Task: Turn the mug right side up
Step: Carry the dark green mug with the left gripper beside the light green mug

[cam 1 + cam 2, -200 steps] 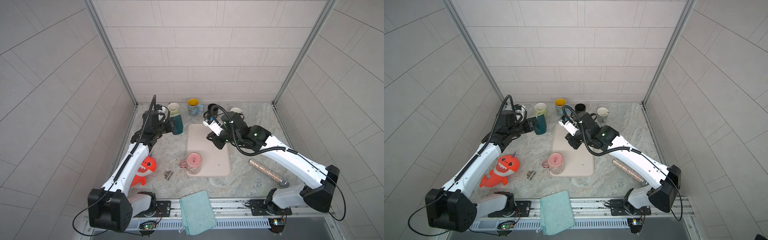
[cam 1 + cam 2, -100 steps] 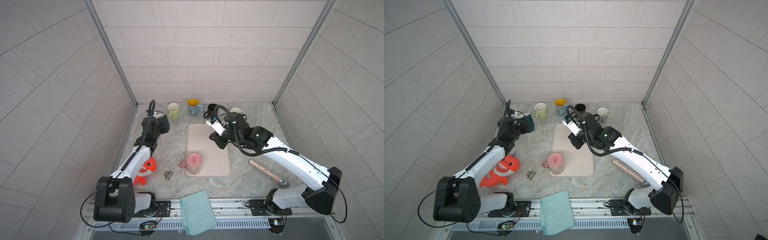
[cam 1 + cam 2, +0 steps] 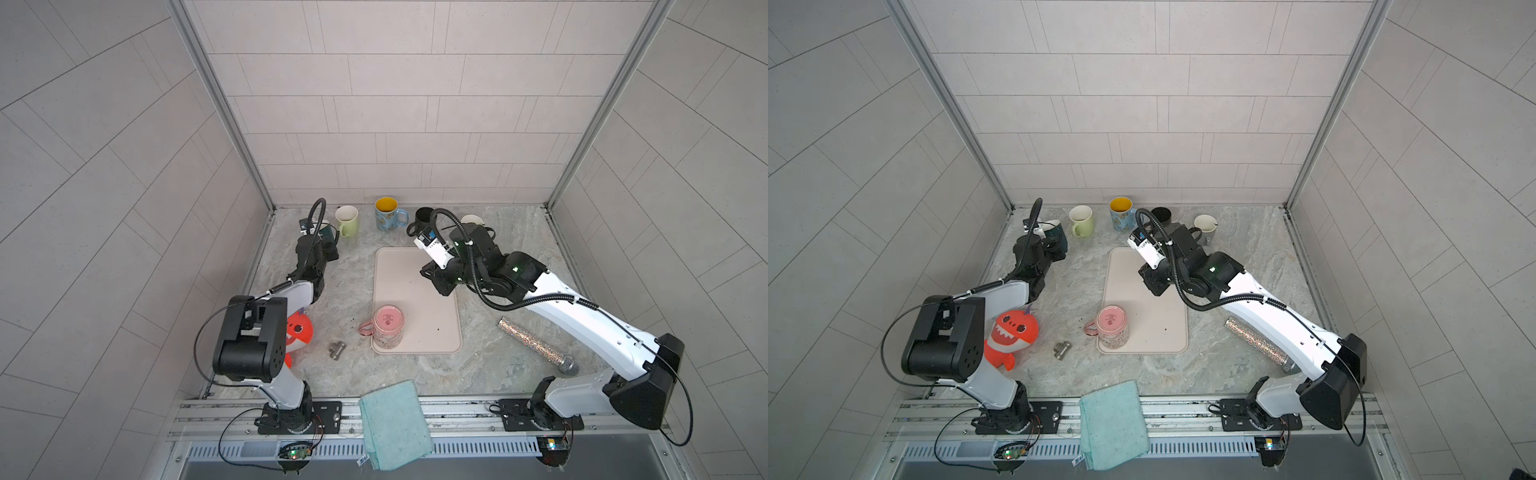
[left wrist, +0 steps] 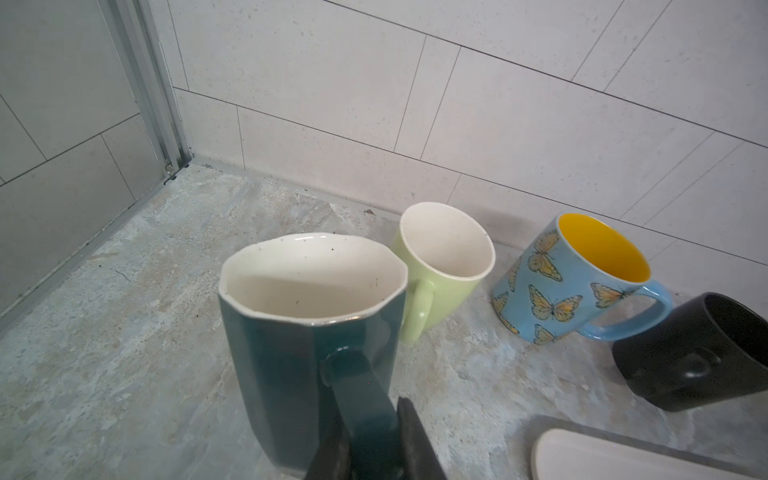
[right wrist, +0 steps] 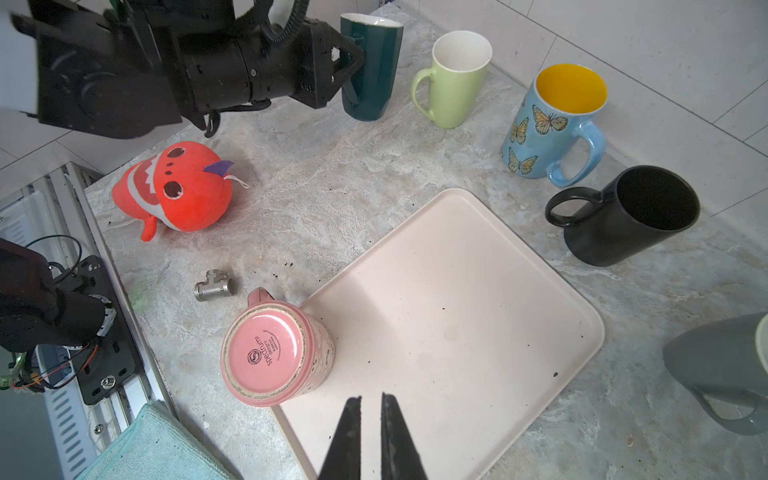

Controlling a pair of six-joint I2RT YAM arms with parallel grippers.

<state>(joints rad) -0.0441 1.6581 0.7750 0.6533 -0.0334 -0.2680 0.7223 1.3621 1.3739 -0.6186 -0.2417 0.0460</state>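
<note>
My left gripper is to release the dark teal mug on the table [image 3: 323, 229] [image 4: 336, 340], setting it free beside the green mug.
A pink mug [image 3: 388, 328] [image 3: 1112, 326] [image 5: 270, 353] stands upside down, base up, on the near left corner of the beige tray [image 3: 415, 291] [image 5: 457, 291]. A dark teal mug [image 4: 307, 332] [image 3: 330, 235] [image 5: 374, 66] hangs upright at the back left, its bottom still above the table. My left gripper [image 4: 368, 419] [image 3: 326, 247] is shut on its handle. My right gripper [image 5: 371, 399] [image 3: 440, 289] hovers over the tray to the right of the pink mug. It is shut with only a slit between the fingers, and holds nothing.
Upright along the back wall stand a green mug [image 3: 347, 220], a butterfly mug [image 3: 386, 214], a black mug [image 3: 424, 218] and a grey mug [image 3: 1206, 226]. An orange shark plush [image 3: 1011, 332], a metal tee fitting [image 3: 336, 349], a glitter microphone [image 3: 536, 345] and a teal cloth [image 3: 395, 424] lie nearer.
My left arm has carried the teal mug left, away from the tray toward the back left corner, and has folded lower. The right gripper's fingers have closed slightly.
</note>
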